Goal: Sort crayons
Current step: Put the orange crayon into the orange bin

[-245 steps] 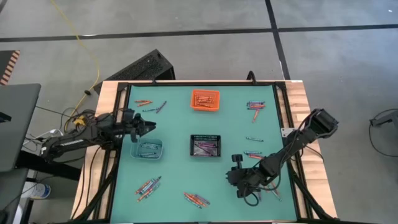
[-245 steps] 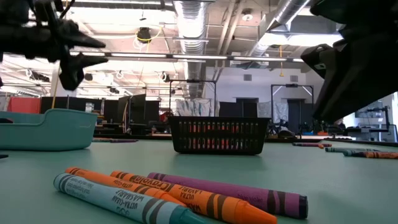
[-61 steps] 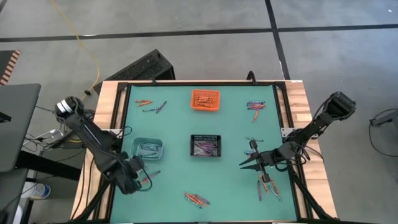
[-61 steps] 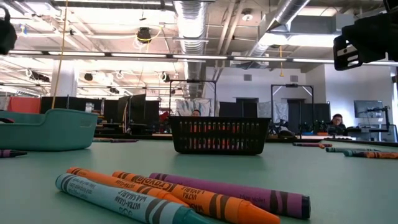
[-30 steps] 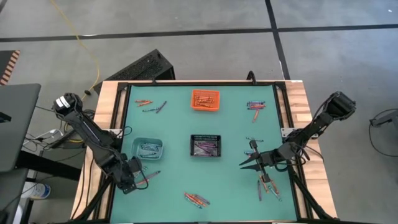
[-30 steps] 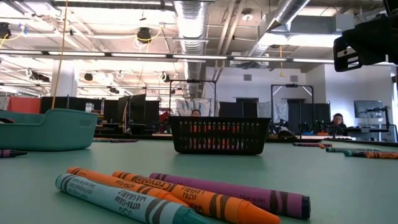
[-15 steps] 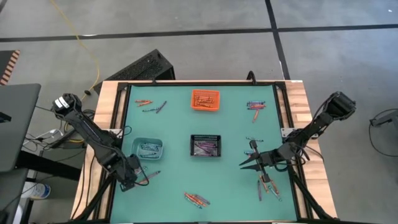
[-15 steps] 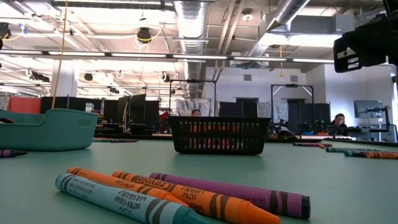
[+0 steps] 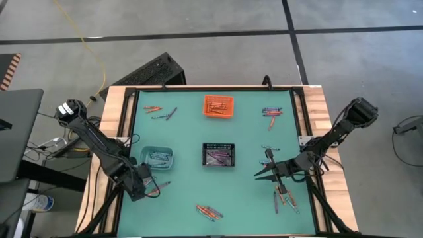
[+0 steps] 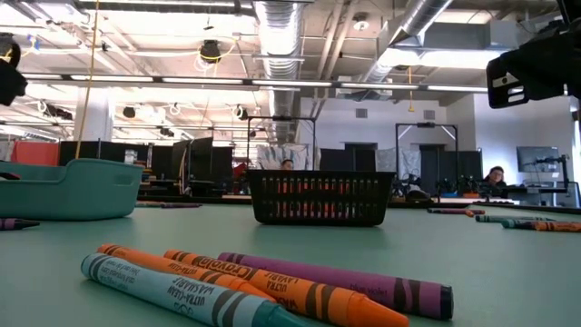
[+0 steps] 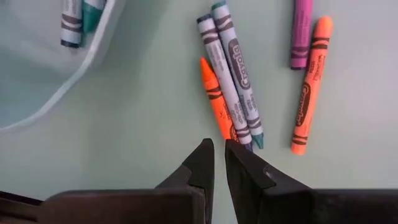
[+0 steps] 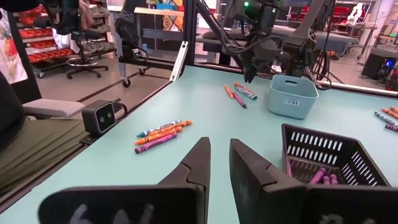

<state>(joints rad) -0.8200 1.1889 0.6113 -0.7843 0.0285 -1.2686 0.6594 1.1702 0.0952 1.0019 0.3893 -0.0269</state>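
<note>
The left gripper is shut above the orange crayon tucked against the blue-grey crayons, so it should open and pinch only the orange crayon's near end (image 11: 231, 132).
Crayons lie in small clusters on the green table (image 9: 185, 132). One cluster (image 9: 156, 188) lies beside the teal bin (image 9: 156, 157). In the left wrist view it shows as two blue-grey crayons (image 11: 231, 81), two orange ones (image 11: 217, 109) and a purple one (image 11: 301, 31). My left gripper (image 11: 219, 152) points down just above the near ends of these crayons. It is shut and holds nothing. My right gripper (image 12: 219, 158) hangs level over the table's right part (image 9: 261, 173). It is open by a narrow gap and empty.
An orange bin (image 9: 218, 106) stands at the far middle and a black basket (image 9: 219, 155) at the centre, both with crayons inside. More crayons lie far left (image 9: 162, 111), far right (image 9: 271, 112), right (image 9: 268, 163), near right (image 9: 284, 196) and near middle (image 9: 208, 211).
My left gripper has moved across and down to the crayons beside the teal bin and has turned a little at the wrist. The right arm and the crayons have kept still.
</note>
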